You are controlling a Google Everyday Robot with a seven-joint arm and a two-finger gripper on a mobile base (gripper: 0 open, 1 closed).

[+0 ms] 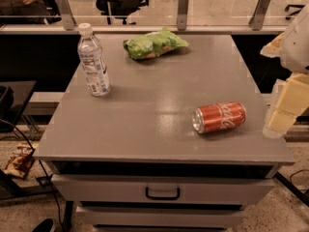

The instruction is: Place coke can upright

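My gripper should move to the coke can next, and there it will close on its end (233,114) opposite the silver end.
The coke can (219,117) lies on its side on the grey cabinet top (145,115), toward the front right, its silver end facing left. My gripper (281,111) hangs at the right edge of the view, just beyond the cabinet's right side, to the right of the can and apart from it. It holds nothing that I can see.
A clear water bottle (92,60) stands upright at the back left. A green chip bag (153,43) lies at the back middle. A drawer with a dark handle (162,193) is below the top. A glass railing runs behind.
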